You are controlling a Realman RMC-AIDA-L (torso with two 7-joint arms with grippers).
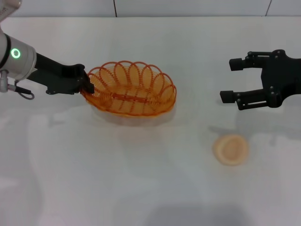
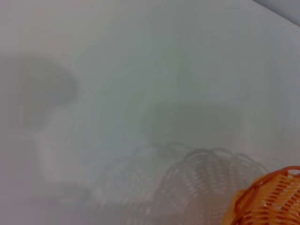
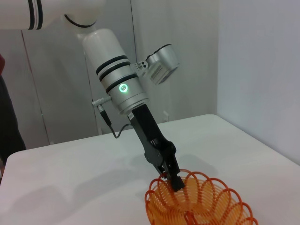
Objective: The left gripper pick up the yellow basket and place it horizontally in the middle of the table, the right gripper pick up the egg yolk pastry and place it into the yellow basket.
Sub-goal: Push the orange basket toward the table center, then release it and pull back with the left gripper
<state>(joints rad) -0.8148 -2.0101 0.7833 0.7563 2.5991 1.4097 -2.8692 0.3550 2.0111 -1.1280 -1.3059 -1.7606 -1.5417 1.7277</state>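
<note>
The robot's left gripper needs to release the yellow basket on the white table (image 1: 153, 97) between the two grippers, beyond the egg yolk pastry.
The yellow basket (image 1: 130, 88) is an orange-yellow wire oval, tilted, in the middle of the white table (image 1: 141, 188). My left gripper (image 1: 87, 87) is shut on the basket's left rim and holds that side. The right wrist view shows the same grip: black fingers (image 3: 174, 180) clamped over the looped rim of the basket (image 3: 201, 204). A corner of the basket (image 2: 272, 199) shows in the left wrist view. The egg yolk pastry (image 1: 230, 149) lies flat on the table, right of the basket. My right gripper (image 1: 230, 80) hovers open beyond and right of the pastry, apart from it.
The table's far edge meets a pale wall (image 1: 188, 7). Bare tabletop lies in front of the basket and around the pastry.
</note>
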